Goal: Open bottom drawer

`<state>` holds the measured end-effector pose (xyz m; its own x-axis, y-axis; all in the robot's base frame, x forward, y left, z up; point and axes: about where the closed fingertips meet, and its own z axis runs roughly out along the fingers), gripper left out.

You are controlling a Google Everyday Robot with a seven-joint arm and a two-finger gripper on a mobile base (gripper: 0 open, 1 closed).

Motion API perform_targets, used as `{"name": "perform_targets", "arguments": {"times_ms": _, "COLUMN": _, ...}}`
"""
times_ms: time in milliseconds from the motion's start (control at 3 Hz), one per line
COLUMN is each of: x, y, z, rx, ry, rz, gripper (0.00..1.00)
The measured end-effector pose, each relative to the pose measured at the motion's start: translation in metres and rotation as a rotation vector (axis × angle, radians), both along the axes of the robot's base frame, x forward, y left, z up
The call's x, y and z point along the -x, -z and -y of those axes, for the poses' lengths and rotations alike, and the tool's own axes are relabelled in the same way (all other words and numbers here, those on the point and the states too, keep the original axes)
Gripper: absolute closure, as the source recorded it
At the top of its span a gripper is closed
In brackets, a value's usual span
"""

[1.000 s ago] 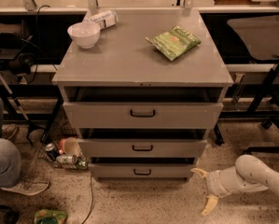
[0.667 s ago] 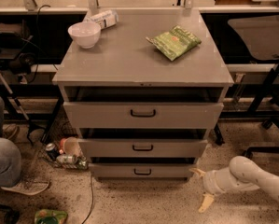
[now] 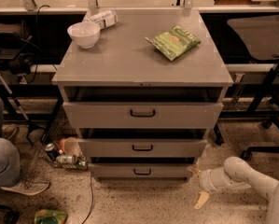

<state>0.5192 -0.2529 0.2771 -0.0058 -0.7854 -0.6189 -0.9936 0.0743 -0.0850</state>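
The robot's gripper should close on the top edge (image 3: 164,165) of the bottom drawer's front, between the black handle and the end of the drawer nearest the gripper.
The grey cabinet (image 3: 139,59) has three drawers stacked one above another. The bottom drawer (image 3: 167,171) is the lowest and shortest front, with a small black loop handle (image 3: 142,171); it stands out a little from the cabinet. My gripper (image 3: 197,185) is low near the floor, just right of the bottom drawer's right end. Its two cream fingers (image 3: 201,200) are spread apart and hold nothing. It is to the right of the handle and does not touch it.
The top drawer (image 3: 142,114) and the middle drawer (image 3: 142,148) also stand out slightly. A white bowl (image 3: 83,34), a bottle (image 3: 101,18) and a green bag (image 3: 173,41) lie on top. Cans and a cup (image 3: 64,153) sit on the floor at the left. A person's leg (image 3: 1,160) is at far left, a chair base (image 3: 265,139) at right.
My arm has moved a little to the left, bringing the gripper closer to the right end of the bottom drawer. The drawers have not moved.
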Motion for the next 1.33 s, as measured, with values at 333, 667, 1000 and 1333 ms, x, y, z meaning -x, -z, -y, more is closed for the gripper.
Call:
{"name": "perform_targets", "arguments": {"times_ms": 333, "x": -0.007, "y": 0.013, "z": -0.014, "rx": 0.001, "ry": -0.032, "rz": 0.051, "gripper": 0.0}}
{"name": "perform_targets", "arguments": {"times_ms": 667, "x": -0.017, "y": 0.027, "z": -0.04, "rx": -0.012, "ry": -0.086, "rz": 0.128, "gripper": 0.0}}
{"name": "perform_targets", "arguments": {"times_ms": 1000, "x": -0.026, "y": 0.034, "z": -0.053, "rx": -0.015, "ry": -0.108, "rz": 0.168, "gripper": 0.0}}
{"name": "perform_targets", "arguments": {"times_ms": 1333, "x": -0.045, "y": 0.042, "z": -0.069, "rx": -0.006, "ry": -0.129, "rz": 0.218, "gripper": 0.0}}
